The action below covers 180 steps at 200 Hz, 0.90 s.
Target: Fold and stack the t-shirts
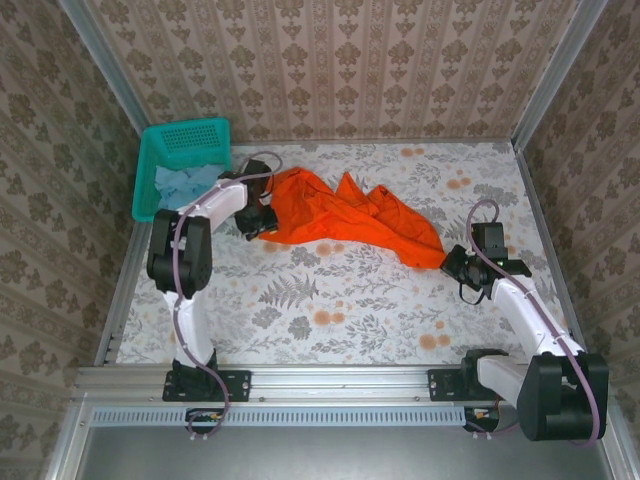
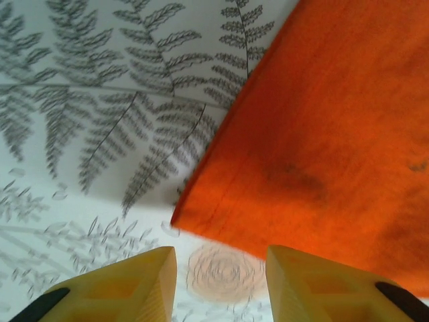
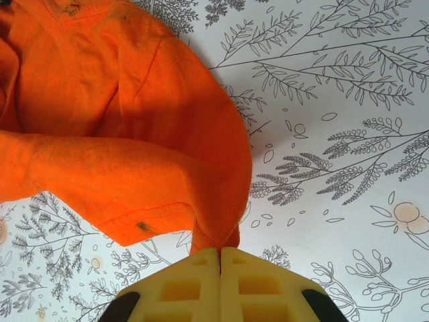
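Observation:
The orange t-shirt is crumpled, with its hem corner beyond the open fingers of my left gripper, so next I pinch that hem corner (image 2: 181,219) with it before both grippers spread the t-shirt.
The orange t-shirt (image 1: 345,215) lies crumpled across the back middle of the table, stretched from left to right. My right gripper (image 1: 452,262) is shut on the shirt's right corner (image 3: 218,231), the cloth pinched between its yellow fingers (image 3: 194,282). My left gripper (image 1: 257,225) is at the shirt's left edge, open, with its fingers (image 2: 141,278) just short of the hem corner (image 2: 201,218) and only tablecloth between them. The light-blue t-shirt (image 1: 185,183) sits bunched inside the basket.
A teal mesh basket (image 1: 150,170) stands at the back left corner against the wall. The floral tablecloth (image 1: 340,310) is bare in front of the shirt. Patterned walls enclose three sides.

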Each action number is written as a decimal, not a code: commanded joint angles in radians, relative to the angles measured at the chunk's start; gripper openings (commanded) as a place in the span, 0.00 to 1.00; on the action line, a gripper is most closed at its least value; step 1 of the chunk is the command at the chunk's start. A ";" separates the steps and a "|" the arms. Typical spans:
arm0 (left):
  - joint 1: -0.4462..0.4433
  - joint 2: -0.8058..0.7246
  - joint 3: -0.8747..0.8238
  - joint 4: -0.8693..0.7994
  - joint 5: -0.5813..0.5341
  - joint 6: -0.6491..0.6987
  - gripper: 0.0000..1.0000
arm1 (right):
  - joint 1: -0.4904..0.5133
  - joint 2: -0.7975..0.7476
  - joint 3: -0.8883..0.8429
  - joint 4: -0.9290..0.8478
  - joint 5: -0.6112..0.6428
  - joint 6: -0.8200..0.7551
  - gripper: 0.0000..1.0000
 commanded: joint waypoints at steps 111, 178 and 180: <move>0.104 0.019 -0.055 0.021 -0.038 0.053 0.40 | -0.003 -0.011 0.021 -0.004 -0.020 -0.017 0.00; 0.200 0.015 -0.050 0.019 0.083 0.129 0.43 | -0.003 0.002 0.018 0.009 -0.022 -0.019 0.00; 0.199 0.015 -0.051 0.018 0.088 0.131 0.43 | -0.003 0.002 0.018 0.008 -0.022 -0.019 0.00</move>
